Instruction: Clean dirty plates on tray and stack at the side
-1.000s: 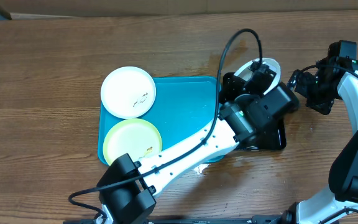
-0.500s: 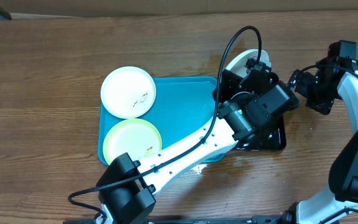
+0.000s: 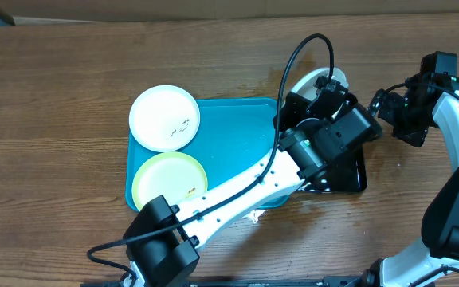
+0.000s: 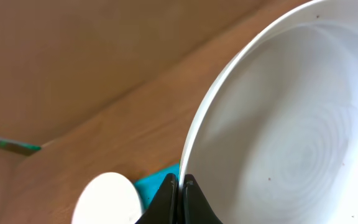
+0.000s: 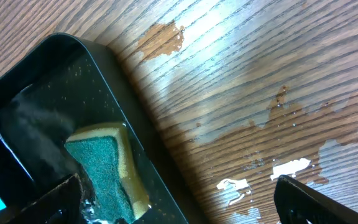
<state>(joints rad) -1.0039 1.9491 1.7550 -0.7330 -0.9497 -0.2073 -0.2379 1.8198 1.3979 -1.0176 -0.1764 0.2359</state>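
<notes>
The robot's left gripper will release the white plate on the bare wooden table (image 3: pixel 88 131) next to the smeared white plate.
My left gripper (image 4: pixel 180 186) is shut on the rim of a white plate (image 4: pixel 278 124), which it holds tilted on edge. In the overhead view that plate (image 3: pixel 303 80) sits above the far end of the black tray, with the left gripper (image 3: pixel 325 89) at it. A second white plate (image 3: pixel 164 118) with small dark smears and a yellow-green plate (image 3: pixel 170 179) lie on the turquoise tray (image 3: pixel 241 131). My right gripper (image 5: pixel 179 208) stands open and empty over the wet table, beside the black tray's edge.
The narrow black tray (image 5: pixel 61 93) holds water and a green-and-yellow sponge (image 5: pixel 104 171). Water patches (image 5: pixel 291 168) lie on the wooden table right of it. The left arm's cable (image 3: pixel 301 56) arcs above the turquoise tray's right edge.
The left gripper has carried the held white plate a little to the left. The right arm has not moved.
</notes>
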